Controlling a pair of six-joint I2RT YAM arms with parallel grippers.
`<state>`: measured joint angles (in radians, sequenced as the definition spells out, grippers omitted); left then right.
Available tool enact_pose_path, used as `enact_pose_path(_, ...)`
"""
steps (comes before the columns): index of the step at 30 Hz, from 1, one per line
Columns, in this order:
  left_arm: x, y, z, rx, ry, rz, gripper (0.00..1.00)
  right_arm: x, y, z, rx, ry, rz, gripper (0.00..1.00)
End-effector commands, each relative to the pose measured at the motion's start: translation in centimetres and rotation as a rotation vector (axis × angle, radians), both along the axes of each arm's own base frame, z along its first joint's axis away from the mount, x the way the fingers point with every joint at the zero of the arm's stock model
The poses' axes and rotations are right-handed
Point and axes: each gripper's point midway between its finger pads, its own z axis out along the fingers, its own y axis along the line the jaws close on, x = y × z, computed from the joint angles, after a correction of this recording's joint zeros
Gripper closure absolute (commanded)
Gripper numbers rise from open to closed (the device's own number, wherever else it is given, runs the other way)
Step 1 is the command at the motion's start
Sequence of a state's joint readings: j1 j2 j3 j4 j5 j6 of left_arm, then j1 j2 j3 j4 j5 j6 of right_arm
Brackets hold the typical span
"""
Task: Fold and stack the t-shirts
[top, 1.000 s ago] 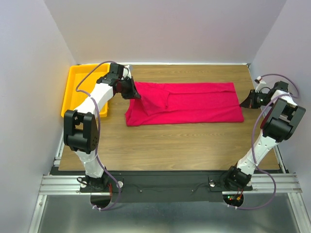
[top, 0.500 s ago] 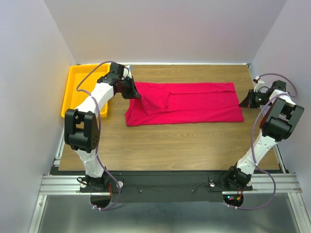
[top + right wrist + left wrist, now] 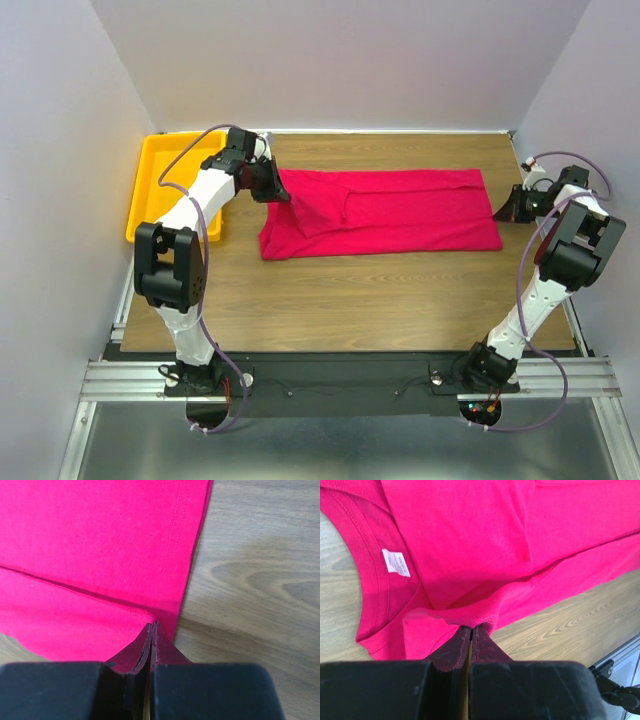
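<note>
I will let go of the fold of cloth on the crimson-red t-shirt's shoulder (image 3: 296, 188), beside the collar, with my left gripper.
The crimson-red t-shirt (image 3: 390, 212) lies folded lengthwise across the far half of the table, collar end to the left. My left gripper (image 3: 281, 193) is shut on a fold of cloth at the shirt's left end. In the left wrist view the tips (image 3: 471, 626) pinch a ridge of fabric (image 3: 480, 540) just beside the collar and the white neck label (image 3: 396, 562). My right gripper (image 3: 499, 213) is shut on the shirt's right hem edge. In the right wrist view its tips (image 3: 152, 624) pinch the fabric (image 3: 90, 545) at a fold line near the stitched hem.
A yellow plastic tray (image 3: 141, 192) stands at the table's far left, with my left arm reaching over its right side. Bare wood table (image 3: 380, 300) lies in front of the shirt. White walls close in the left, back and right.
The right wrist has shifted very slightly. The shirt and the left gripper stay as they were, and both grips are unchanged.
</note>
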<state>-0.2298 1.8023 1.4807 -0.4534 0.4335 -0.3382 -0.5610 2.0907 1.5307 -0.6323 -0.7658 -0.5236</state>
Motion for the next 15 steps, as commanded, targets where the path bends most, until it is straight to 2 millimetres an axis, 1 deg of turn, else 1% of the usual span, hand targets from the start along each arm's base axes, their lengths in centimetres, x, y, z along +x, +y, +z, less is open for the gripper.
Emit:
enact_pose_path(1,1.5,-0.7,2.6,-0.019,-0.085,-0.016,1.0,1.7,-1.1,0.5,-0.046,-0.053,-0.002,0.99)
enact_pose_path(4,1.6,-0.7,2.8,-0.02,-0.086,-0.015,1.0,1.7,-1.0,0.4,-0.045,-0.052,-0.002,0.99)
enact_pose_path(10,2.1,-0.8,3.8,-0.026,-0.107,-0.019,1.0,1.6,-1.0,0.1,-0.048,-0.045,-0.003,1.0)
enact_pose_path(12,2.2,-0.9,3.7,-0.024,-0.102,-0.02,1.0,1.6,-1.0,0.2,-0.05,-0.046,-0.004,0.99)
enact_pose_path(13,2.4,-0.9,4.3,-0.026,-0.114,-0.023,1.0,1.6,-1.0,0.1,-0.05,-0.044,-0.004,0.99)
enact_pose_path(15,2.6,-1.0,3.9,-0.021,-0.105,-0.028,1.0,1.6,-1.1,0.1,-0.054,-0.043,-0.006,0.99)
